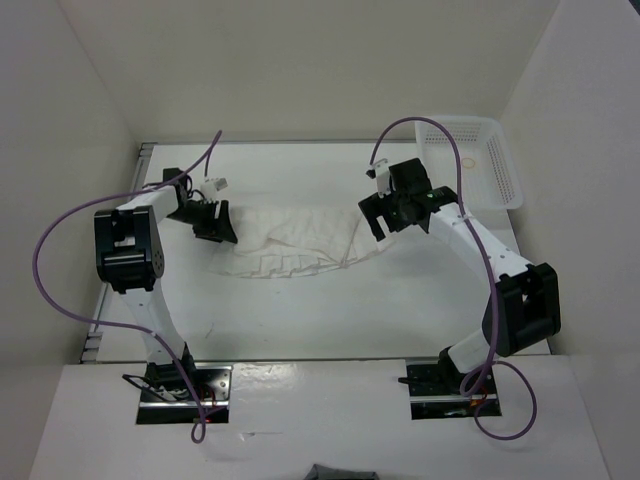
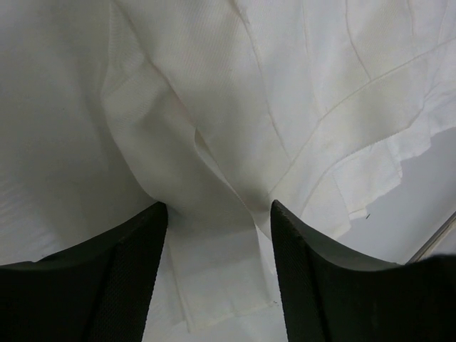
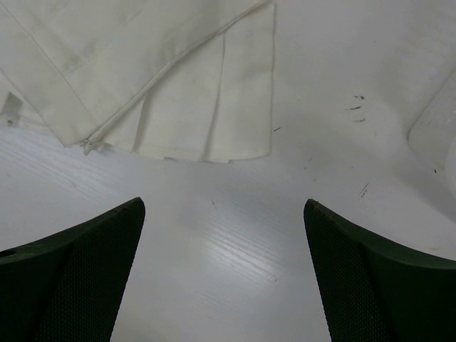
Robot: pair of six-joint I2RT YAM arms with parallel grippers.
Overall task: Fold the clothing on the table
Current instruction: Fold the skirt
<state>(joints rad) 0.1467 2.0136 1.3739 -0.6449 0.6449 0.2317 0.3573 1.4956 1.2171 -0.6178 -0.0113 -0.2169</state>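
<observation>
Next, I open my left gripper and take the clothing's end nearer the clothing's outward corner [image 2: 122, 92], because the clothing's end bunches into a slanting fold between that gripper's fingers.
The clothing [image 1: 290, 240], a white pleated garment, lies spread across the middle of the table [image 1: 300, 320]. At its left end my left gripper [image 1: 212, 225] is down on the cloth. The left wrist view shows this gripper [image 2: 217, 214] with its jaws apart and a raised fold of the clothing [image 2: 249, 107] running between them. My right gripper [image 1: 385, 215] hovers open at the garment's right end. From the right wrist, that gripper [image 3: 222, 206] has only bare table [image 3: 235, 249] between its fingers, and the pleated corner of the clothing [image 3: 178, 85] lies just ahead of them.
A white lattice basket [image 1: 480, 160] stands at the back right corner, close behind the right arm. White walls enclose the table on three sides. Purple cables loop off both arms.
</observation>
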